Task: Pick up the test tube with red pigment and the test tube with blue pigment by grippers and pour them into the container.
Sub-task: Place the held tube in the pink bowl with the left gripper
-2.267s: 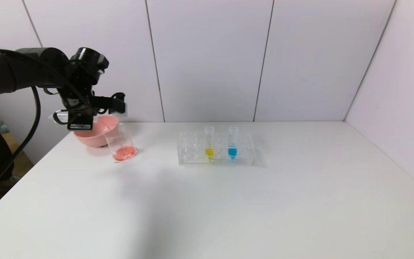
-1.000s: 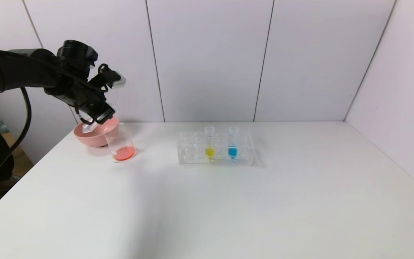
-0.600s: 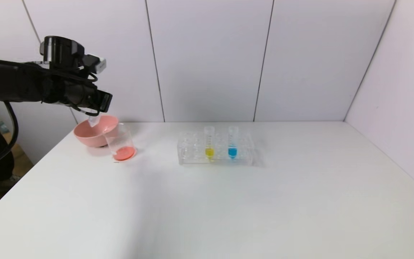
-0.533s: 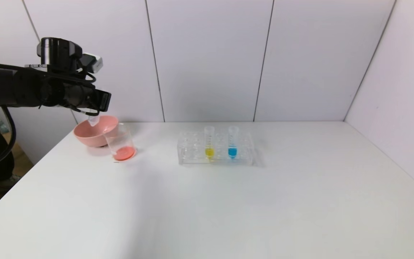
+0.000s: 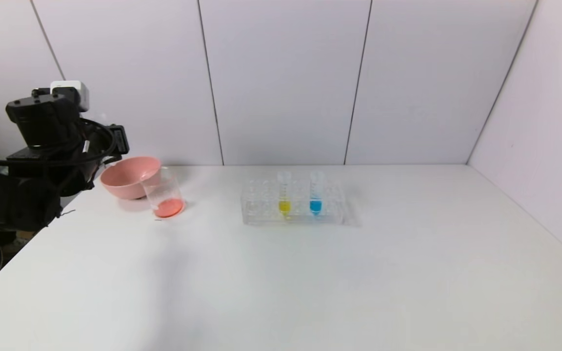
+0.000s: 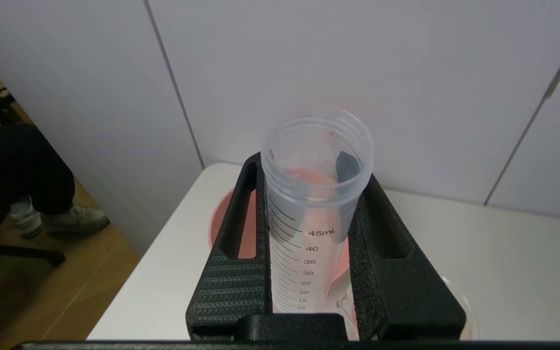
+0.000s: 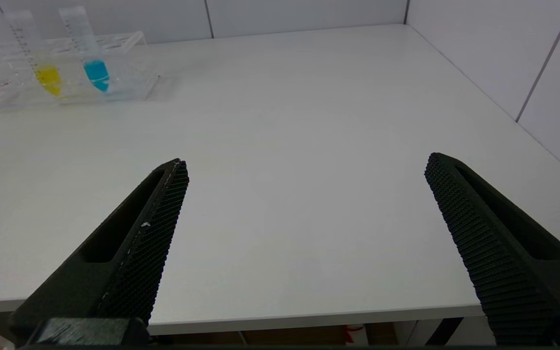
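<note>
Next, I let go of the red-pigment test tube, now held in the air short of the bowl, with my left gripper above the pink bowl [image 5: 134, 174] [image 6: 287, 248] next to the beaker.
My left gripper [image 5: 116, 139] is at the table's far left edge, left of the pink bowl, away from the container. In the left wrist view it [image 6: 311, 171] is shut on the red-pigment test tube [image 6: 309, 243], which is held mouth-up and looks empty and clear. The container [image 5: 163, 194], a clear beaker, stands on the table with orange-red liquid in its bottom. The blue-pigment test tube [image 5: 315, 192] stands in the clear rack [image 5: 261, 204]; it also shows in the right wrist view [image 7: 88, 53]. My right gripper [image 7: 304, 167] is open and empty over the table's front edge.
A pink bowl [image 5: 124, 176] stands touching the beaker on its far left side and shows under my left fingers [image 6: 219, 228]. A yellow-liquid tube [image 5: 284, 192] stands in the rack left of the blue one. White wall panels close the back and right.
My left arm has drawn back to the left and down from above the bowl and beaker, and the tube has turned from tilted to mouth-up. The beaker, rack and other tubes have not moved.
</note>
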